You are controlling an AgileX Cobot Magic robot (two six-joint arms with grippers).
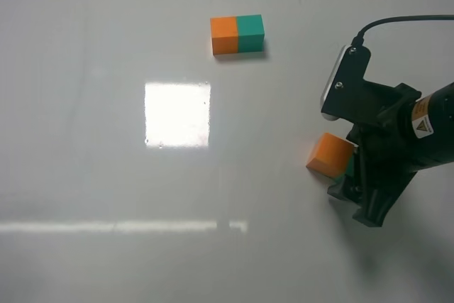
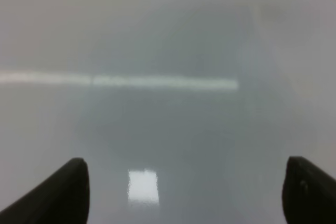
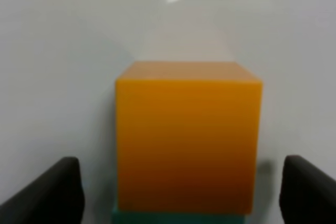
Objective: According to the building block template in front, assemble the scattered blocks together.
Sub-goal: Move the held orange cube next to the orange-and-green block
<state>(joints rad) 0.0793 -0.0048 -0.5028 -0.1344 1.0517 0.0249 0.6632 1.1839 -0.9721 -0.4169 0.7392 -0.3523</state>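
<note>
The touching cubes lie at a slant, far from the building block template. Next, my right gripper takes the teal-green cube (image 1: 345, 171) and sets the pair squarely near the template.
The building block template (image 1: 237, 34), a short bar with an orange left half and a teal-green right half, lies at the far middle of the table. The loose orange cube (image 1: 330, 155) and the loose teal-green cube (image 1: 349, 169) touch each other at the right. The teal-green one is mostly hidden under my right arm. My right gripper (image 1: 346, 165) is open around them. In the right wrist view the orange cube (image 3: 188, 140) fills the middle, with a teal-green strip (image 3: 178, 217) below it. The right gripper (image 3: 181, 192) stands clear of both sides. My left gripper (image 2: 184, 192) is open and empty.
The grey table (image 1: 106, 260) is glossy, with a bright square reflection (image 1: 177, 113) left of centre and a light streak (image 1: 120, 226) nearer the front. The left arm is out of the exterior view.
</note>
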